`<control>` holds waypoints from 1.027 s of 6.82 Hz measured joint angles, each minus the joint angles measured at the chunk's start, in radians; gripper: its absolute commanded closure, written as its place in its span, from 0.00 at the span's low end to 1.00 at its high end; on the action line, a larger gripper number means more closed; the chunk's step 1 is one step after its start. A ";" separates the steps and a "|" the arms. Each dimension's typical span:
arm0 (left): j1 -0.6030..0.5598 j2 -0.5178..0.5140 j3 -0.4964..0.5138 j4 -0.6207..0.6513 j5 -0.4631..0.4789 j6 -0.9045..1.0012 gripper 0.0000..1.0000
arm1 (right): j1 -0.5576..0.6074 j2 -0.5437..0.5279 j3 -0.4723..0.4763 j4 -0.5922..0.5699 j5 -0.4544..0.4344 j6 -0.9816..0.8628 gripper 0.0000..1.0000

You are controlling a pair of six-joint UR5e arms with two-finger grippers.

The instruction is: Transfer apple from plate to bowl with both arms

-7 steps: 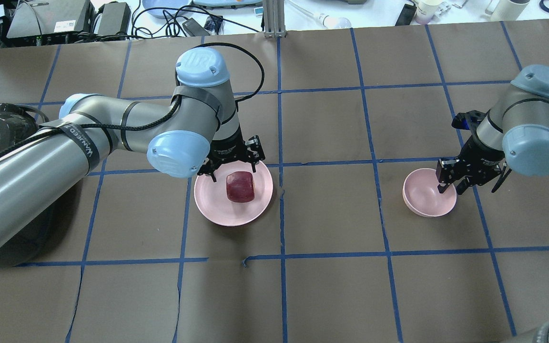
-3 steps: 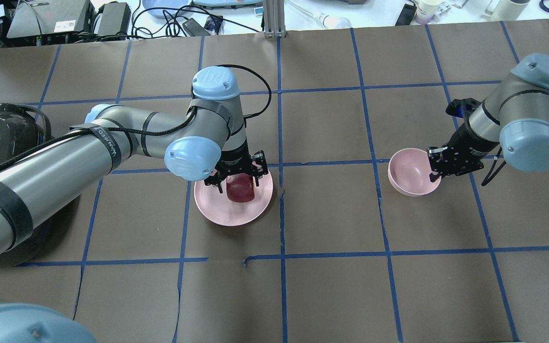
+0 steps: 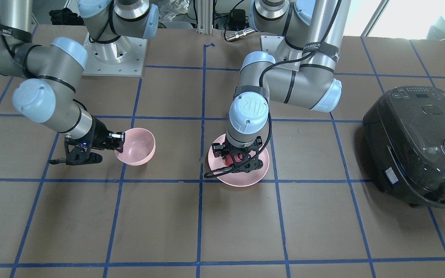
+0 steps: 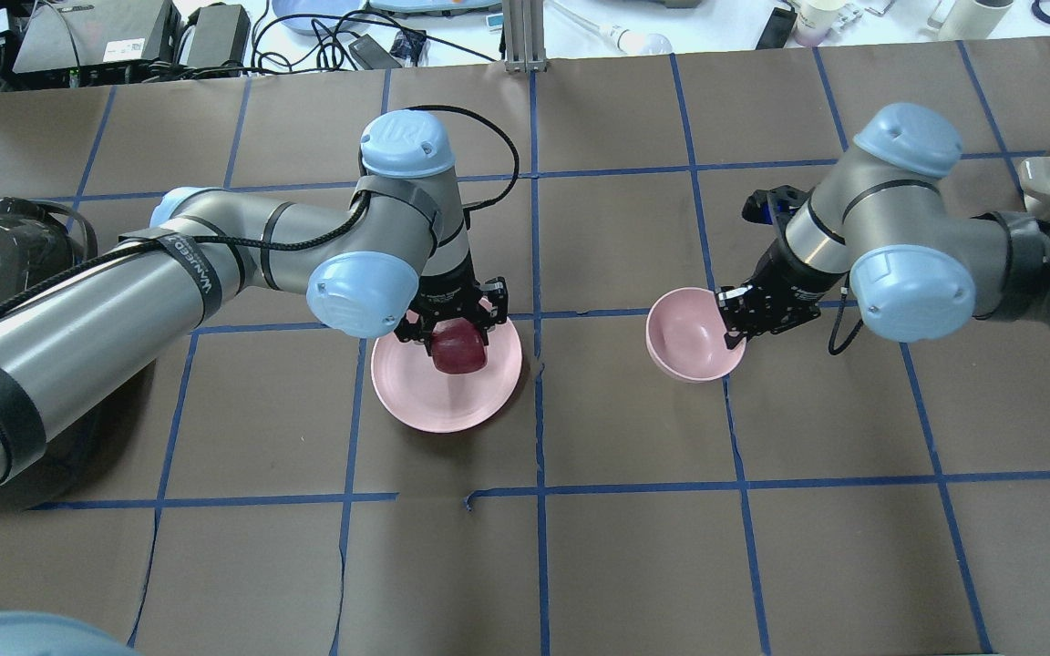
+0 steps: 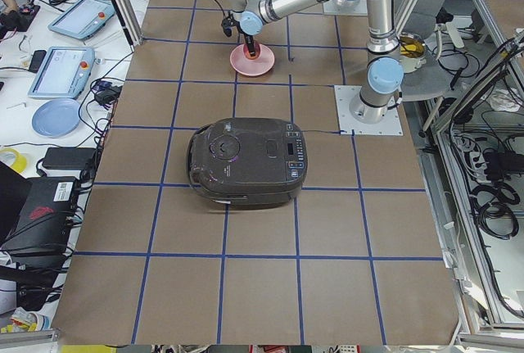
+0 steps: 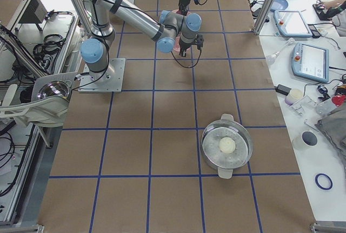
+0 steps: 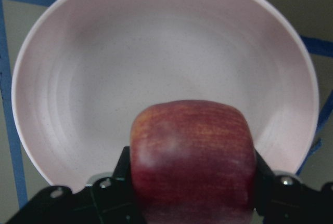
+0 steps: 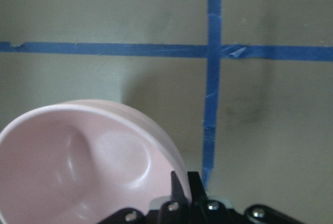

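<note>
The left gripper needs to release the apple in the small pink bowl, on the bare table (image 3: pixel 165 148) beside the wide pink plate.
The dark red apple (image 4: pixel 459 352) is held just above the wide pink plate (image 4: pixel 446 398), toward its far side. My left gripper (image 4: pixel 453 332) points straight down over the apple, and its fingers press both sides of it. In the left wrist view the apple (image 7: pixel 192 156) fills the gap between the black fingers above the plate (image 7: pixel 156 63). My right gripper (image 4: pixel 731 333) is shut on the right rim of the small pink bowl (image 4: pixel 684 346) and holds it tilted, right of the plate. The bowl (image 8: pixel 78 151) is empty. In the front view the bowl (image 3: pixel 137 146) and the plate (image 3: pixel 242 178) are one grid square apart.
A black rice cooker (image 3: pixel 419 143) stands on the table's left end, beside my left arm (image 4: pixel 78 319). A metal pot with a glass lid (image 6: pixel 227 145) stands at the right end. Cables and devices lie beyond the far edge. Blue tape lines grid the brown table.
My right arm has carried the bowl leftward, toward the plate. My left gripper has lowered around the apple and closed on it.
</note>
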 measured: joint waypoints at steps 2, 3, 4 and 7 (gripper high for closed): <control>0.001 0.039 0.054 -0.047 -0.053 -0.025 0.98 | 0.055 0.006 0.030 -0.033 0.029 0.000 1.00; 0.001 0.053 0.068 -0.064 -0.117 -0.088 0.98 | 0.068 0.012 0.050 -0.053 0.040 0.001 1.00; -0.002 0.058 0.073 -0.067 -0.188 -0.188 0.98 | 0.076 0.019 0.062 -0.065 0.055 0.002 1.00; -0.039 0.037 0.069 -0.016 -0.417 -0.482 0.98 | 0.092 0.021 0.067 -0.081 0.063 0.011 0.00</control>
